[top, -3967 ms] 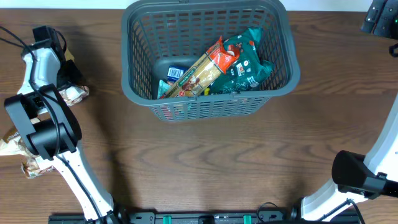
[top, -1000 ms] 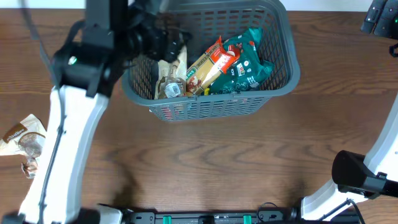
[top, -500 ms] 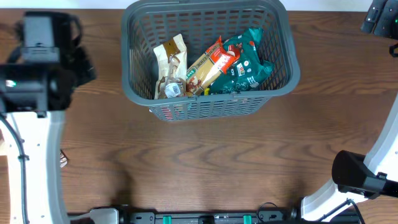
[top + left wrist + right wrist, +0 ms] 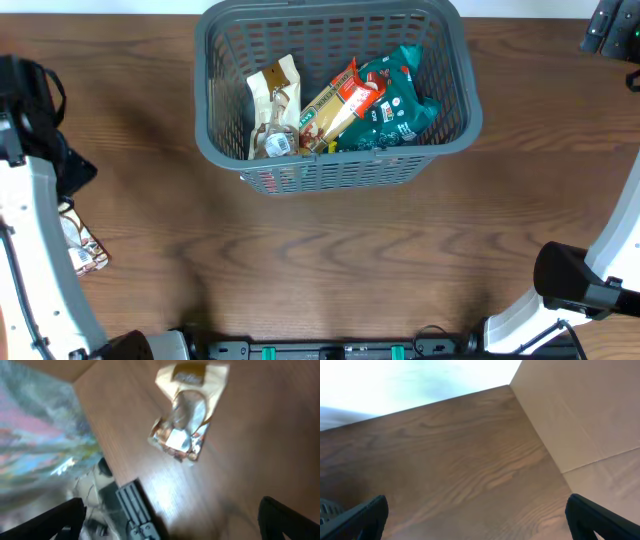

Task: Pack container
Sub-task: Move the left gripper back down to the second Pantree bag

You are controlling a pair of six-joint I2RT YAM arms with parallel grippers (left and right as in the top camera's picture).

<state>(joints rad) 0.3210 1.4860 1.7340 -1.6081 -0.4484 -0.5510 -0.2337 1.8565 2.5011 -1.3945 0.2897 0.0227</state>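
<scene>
I will close my left gripper on the clear window [image 4: 71, 232] [image 4: 191, 414] in the middle of the beige packet that is lying on the table outside the basket.
The container [image 4: 447, 118], a dark grey slotted basket, stands at the back centre of the table. In it lie a beige packet [image 4: 272, 103], an orange pasta packet [image 4: 340, 103] and a green packet [image 4: 402, 95]. My left gripper [image 4: 70, 168] hangs open at the table's left edge, well away from the basket. In the left wrist view another beige packet with a clear window [image 4: 186, 415] lies on the wood ahead of my open, empty left gripper [image 4: 167, 525]. My right gripper [image 4: 480, 522] is open over bare wood, and shows at the far right corner [image 4: 612, 28].
A crinkled packet [image 4: 82, 246] lies on the table beside my left arm. A shiny foil-like sheet [image 4: 35, 435] and a dark ribbed part [image 4: 132, 510] fill the left of the left wrist view. A beige board [image 4: 585, 420] borders the table on the right.
My left arm has swung from over the basket out to the table's left edge. The beige packet it carried now lies in the basket. The right arm has not moved.
</scene>
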